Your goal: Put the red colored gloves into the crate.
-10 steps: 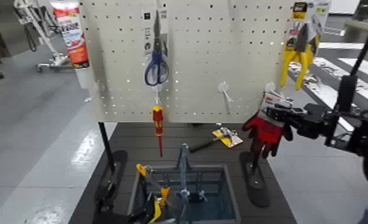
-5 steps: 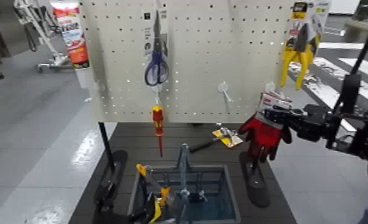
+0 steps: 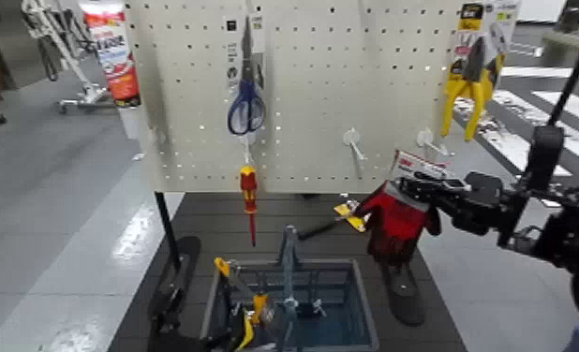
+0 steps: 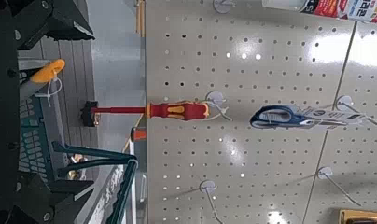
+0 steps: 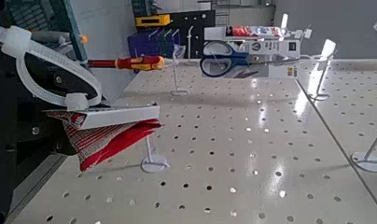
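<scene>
Next, I release the red colored gloves, now hanging free in front of the pegboard, with my right gripper in the crate's empty half [image 3: 319, 322], across the upright handle from the tools.
My right gripper [image 3: 424, 190] is shut on the white-and-red header card [image 3: 413, 165] of the red colored gloves [image 3: 393, 225]. They hang free in front of the pegboard's lower right, clear of the bare hook [image 3: 430, 140]. In the right wrist view the gloves [image 5: 104, 140] and card [image 5: 117, 115] sit between the dark fingers. The grey-blue crate [image 3: 365, 309] with its upright handle [image 3: 289, 253] stands on the dark table, below and left of the gloves. My left gripper shows only as dark parts [image 4: 7, 103] at the edge of the left wrist view, facing the pegboard.
On the pegboard [image 3: 312, 84] hang blue scissors [image 3: 246, 101], a red-and-yellow screwdriver [image 3: 248, 192], yellow pliers [image 3: 471, 80] and a sealant tube [image 3: 113, 51]. A hammer [image 3: 335, 221] lies behind the crate. Several tools [image 3: 246, 314] lie in the crate's left half.
My right gripper has moved a little left and to the front with the gloves, carrying them away from the hook, nearer the crate.
</scene>
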